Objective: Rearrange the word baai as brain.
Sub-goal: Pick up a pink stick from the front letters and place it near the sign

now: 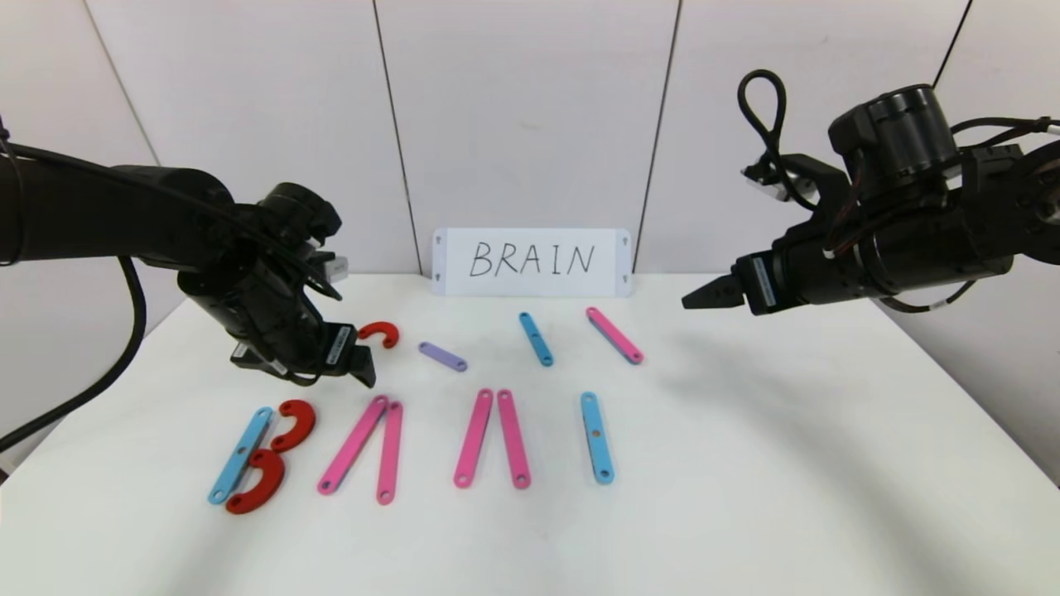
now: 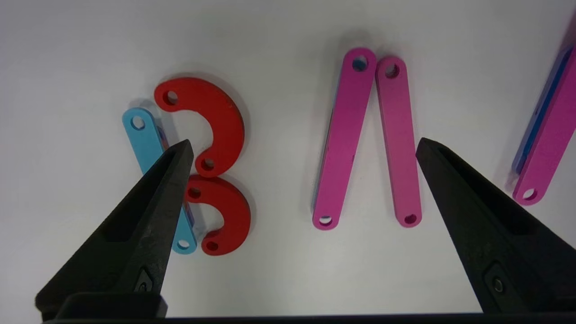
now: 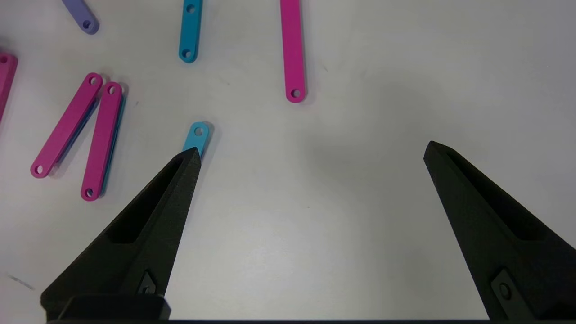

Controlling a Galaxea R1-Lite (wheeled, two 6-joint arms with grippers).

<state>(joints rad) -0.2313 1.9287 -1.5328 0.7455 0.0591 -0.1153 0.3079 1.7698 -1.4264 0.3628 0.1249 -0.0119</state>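
Next, my left gripper closes on the middle [image 1: 349,451] [image 2: 339,159] of the slanted pink piece in the first pair, the one next to the red curves of the B.
The word lies along the front of the white table [image 1: 745,497]. Its B is a blue strip [image 1: 239,455] with two red curves [image 1: 294,424] [image 1: 259,482]. Two pink inverted-V pairs [image 1: 364,451] [image 1: 493,439] follow, then a single blue strip [image 1: 596,438]. Spare pieces lie behind: a red curve [image 1: 381,334], a purple strip [image 1: 442,357], a blue strip [image 1: 536,338] and a pink strip [image 1: 614,335]. My left gripper [image 1: 362,371] is open and empty, hovering above the B and the first pink pair [image 2: 366,135]. My right gripper [image 1: 700,298] is open and empty, raised at the right.
A white card [image 1: 532,261] with BRAIN handwritten in black stands at the table's back edge against the wall. The right wrist view shows bare table [image 3: 315,216] under the jaws, with the single blue strip [image 3: 197,135] beside one fingertip.
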